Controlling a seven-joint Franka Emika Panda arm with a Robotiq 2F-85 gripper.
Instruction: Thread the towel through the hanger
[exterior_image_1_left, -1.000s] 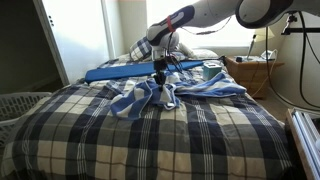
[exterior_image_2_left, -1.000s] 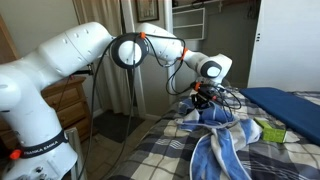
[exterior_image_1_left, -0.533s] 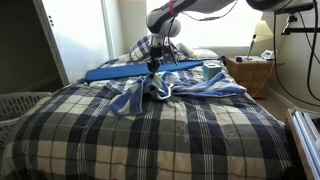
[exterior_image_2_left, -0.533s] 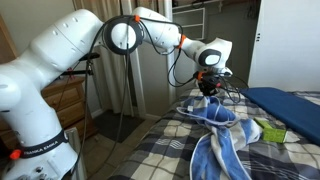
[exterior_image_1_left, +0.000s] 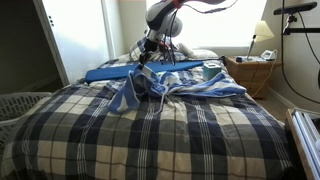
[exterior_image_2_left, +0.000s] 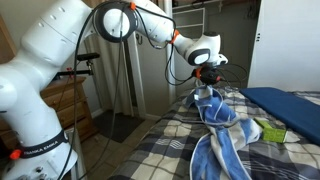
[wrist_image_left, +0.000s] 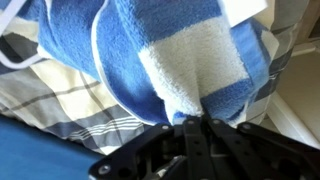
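My gripper will let go so that the towel's top fold rests on the bed's basket side (exterior_image_1_left: 121, 100), in front of the blue board.
A blue and white towel (exterior_image_1_left: 138, 92) lies bunched on the plaid bed (exterior_image_1_left: 150, 135). Its upper part is pulled up off the bed. My gripper (exterior_image_1_left: 149, 57) is shut on the top fold and holds it above the bed. In both exterior views the towel (exterior_image_2_left: 214, 118) hangs from the gripper (exterior_image_2_left: 207, 84) and trails down over the blanket. In the wrist view the fingers (wrist_image_left: 196, 124) pinch a white stripe of the towel (wrist_image_left: 185, 60). I cannot make out the hanger clearly. A thin white curve (wrist_image_left: 12, 55) at the left may be part of it.
A long blue flat board (exterior_image_1_left: 125, 70) lies across the bed behind the towel, also seen in an exterior view (exterior_image_2_left: 285, 105). A green box (exterior_image_2_left: 268, 131) sits on the blanket. A nightstand (exterior_image_1_left: 250, 75) with a lamp and a laundry basket (exterior_image_1_left: 20, 105) flank the bed.
My gripper has risen and shifted slightly sideways with the towel in it. The towel's top fold has lifted higher off the bed and now hangs longer.
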